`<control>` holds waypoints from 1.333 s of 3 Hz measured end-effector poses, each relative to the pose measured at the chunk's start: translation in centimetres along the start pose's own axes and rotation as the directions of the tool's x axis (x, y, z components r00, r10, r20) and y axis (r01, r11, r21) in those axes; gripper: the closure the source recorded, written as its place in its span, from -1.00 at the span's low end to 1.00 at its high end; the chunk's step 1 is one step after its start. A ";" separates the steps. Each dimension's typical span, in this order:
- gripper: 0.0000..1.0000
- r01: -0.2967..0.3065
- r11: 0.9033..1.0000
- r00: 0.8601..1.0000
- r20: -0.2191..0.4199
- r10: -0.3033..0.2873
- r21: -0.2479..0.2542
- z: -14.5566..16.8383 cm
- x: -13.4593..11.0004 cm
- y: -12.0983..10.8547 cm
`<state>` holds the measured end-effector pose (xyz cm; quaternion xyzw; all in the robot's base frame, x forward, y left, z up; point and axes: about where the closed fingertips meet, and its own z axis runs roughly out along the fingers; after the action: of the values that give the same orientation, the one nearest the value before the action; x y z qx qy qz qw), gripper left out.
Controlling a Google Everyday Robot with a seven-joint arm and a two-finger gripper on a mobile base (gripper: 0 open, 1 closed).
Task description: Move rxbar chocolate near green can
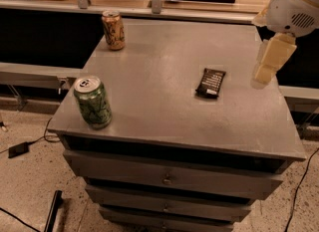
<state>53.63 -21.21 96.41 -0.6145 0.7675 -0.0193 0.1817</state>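
My gripper will next move to the middle of the rxbar chocolate (210,83) on the grey cabinet top and close there.
The rxbar chocolate (211,82) is a flat black bar with light text lines, lying on the right half of the grey cabinet top (159,57). The green can (92,102) stands upright near the front left corner, silver top with pull tab up. My gripper (269,61) is a cream-coloured part hanging from the white arm at the right edge, above the cabinet top and to the right of the bar, apart from it. It holds nothing that I can see.
A tan/orange-brown patterned can (113,30) stands at the back left corner. The cabinet has several drawers (167,178) below. A shelf rail (30,74) runs at the left. Cables (20,149) lie on the speckled floor.
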 end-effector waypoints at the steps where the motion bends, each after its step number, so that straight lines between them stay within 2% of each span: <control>1: -1.00 -0.006 0.998 0.999 0.052 0.009 -0.061 3.4 -0.9 -1.5; 2: -1.00 -0.020 0.995 0.994 0.103 0.030 -0.094 7.7 -1.0 -2.4; 3: -1.00 -0.032 0.995 0.990 0.132 0.044 -0.097 11.6 -1.1 -2.9; 4: -1.00 -0.016 0.994 0.991 0.134 0.031 -0.112 13.7 -2.1 -3.0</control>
<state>60.97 -17.29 84.88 -0.6145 0.7605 0.0669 0.1992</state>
